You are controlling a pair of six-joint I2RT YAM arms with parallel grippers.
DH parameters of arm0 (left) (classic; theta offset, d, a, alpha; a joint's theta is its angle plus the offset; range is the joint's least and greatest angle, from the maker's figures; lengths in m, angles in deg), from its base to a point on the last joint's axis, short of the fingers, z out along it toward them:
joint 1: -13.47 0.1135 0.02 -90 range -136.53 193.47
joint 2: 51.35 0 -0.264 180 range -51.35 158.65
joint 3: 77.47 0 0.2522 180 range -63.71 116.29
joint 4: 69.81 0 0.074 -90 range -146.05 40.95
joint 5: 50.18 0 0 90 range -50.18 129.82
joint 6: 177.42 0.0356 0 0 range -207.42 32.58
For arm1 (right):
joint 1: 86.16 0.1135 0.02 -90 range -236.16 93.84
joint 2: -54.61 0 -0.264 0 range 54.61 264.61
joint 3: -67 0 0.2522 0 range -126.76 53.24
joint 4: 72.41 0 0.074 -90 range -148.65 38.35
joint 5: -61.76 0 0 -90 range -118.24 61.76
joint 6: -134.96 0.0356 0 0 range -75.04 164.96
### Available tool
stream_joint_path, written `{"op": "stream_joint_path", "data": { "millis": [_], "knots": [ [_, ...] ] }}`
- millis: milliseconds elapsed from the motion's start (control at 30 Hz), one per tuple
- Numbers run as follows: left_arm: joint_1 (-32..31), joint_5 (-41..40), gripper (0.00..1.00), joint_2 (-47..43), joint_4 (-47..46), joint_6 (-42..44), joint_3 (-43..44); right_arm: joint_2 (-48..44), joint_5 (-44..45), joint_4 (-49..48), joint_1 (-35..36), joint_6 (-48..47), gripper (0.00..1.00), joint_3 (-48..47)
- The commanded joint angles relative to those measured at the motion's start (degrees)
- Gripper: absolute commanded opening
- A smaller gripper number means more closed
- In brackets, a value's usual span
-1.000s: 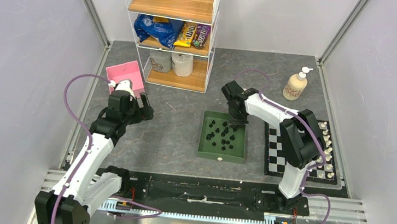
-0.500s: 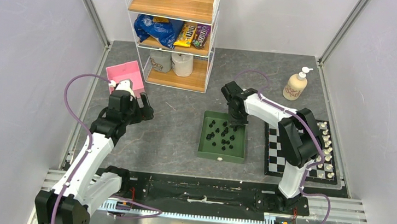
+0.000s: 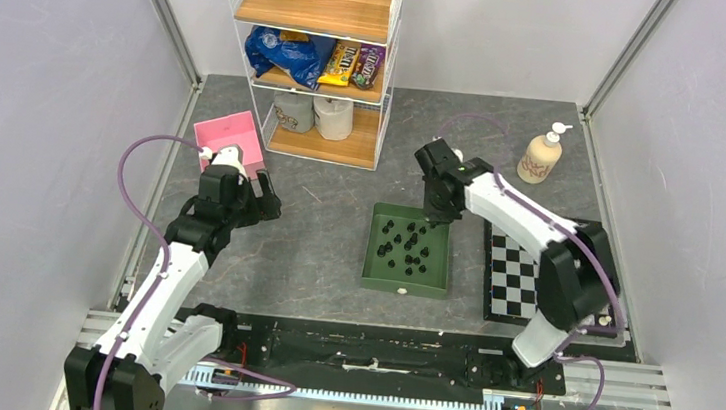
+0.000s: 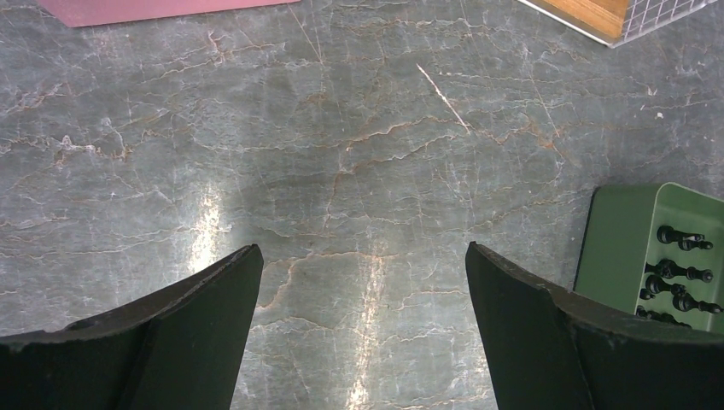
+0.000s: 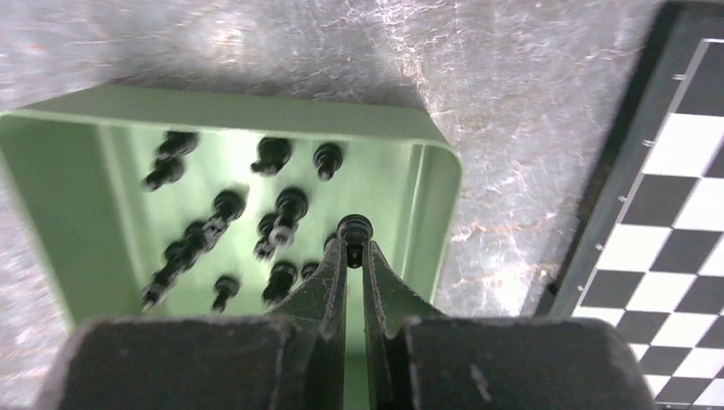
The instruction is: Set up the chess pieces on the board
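My right gripper is to set the black chess piece down on the white square (image 3: 513, 220) beside the board's far tray-side corner square.
Several black chess pieces (image 3: 405, 247) lie loose in the green tray (image 3: 373, 266); a pale oval mark is on its near wall. The checkered board (image 3: 522, 281) lies right of the tray, partly hidden by my right arm. My right gripper (image 3: 436, 210) is above the tray's far right corner, shut on a black chess piece (image 5: 354, 229) held at its fingertips (image 5: 339, 256). In the right wrist view the tray (image 5: 51, 188) and the board (image 5: 674, 231) both show. My left gripper (image 3: 261, 198) is open and empty over bare table, far left of the tray (image 4: 619, 248).
A pink box (image 3: 230, 137) lies behind my left gripper. A wire shelf rack (image 3: 313, 60) with snacks and cups stands at the back. A cream soap pump bottle (image 3: 541, 157) stands at the back right. Grey walls close both sides.
My right gripper has risen out of the tray with a black piece and moved slightly right and back. The right arm now covers the white pieces on the board's right side. The left arm has not moved.
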Motion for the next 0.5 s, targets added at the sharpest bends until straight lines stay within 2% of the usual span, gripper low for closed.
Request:
{"op": "stream_joint_path", "data": {
  "millis": [0, 167, 333, 467],
  "knots": [
    [0.0, 0.9, 0.96, 0.6, -1.5, 0.9, 2.3, -11.0, 2.2, 3.2, 0.0, 0.8, 0.09, -2.1],
    [0.0, 1.0, 0.96, 1.0, -1.1, 0.9, 2.5, -17.7, 7.0, 6.9, -3.6, 1.2, 0.09, -1.0],
    [0.0, 1.1, 0.96, 0.8, -1.0, 1.0, 2.6, -20.7, 4.3, 6.5, -16.7, -1.3, 0.09, 2.2],
    [0.0, 0.8, 0.96, 0.4, -0.8, 1.0, 2.6, -19.3, 2.8, 5.2, -23.9, -3.0, 0.10, 3.5]
  ]
}}
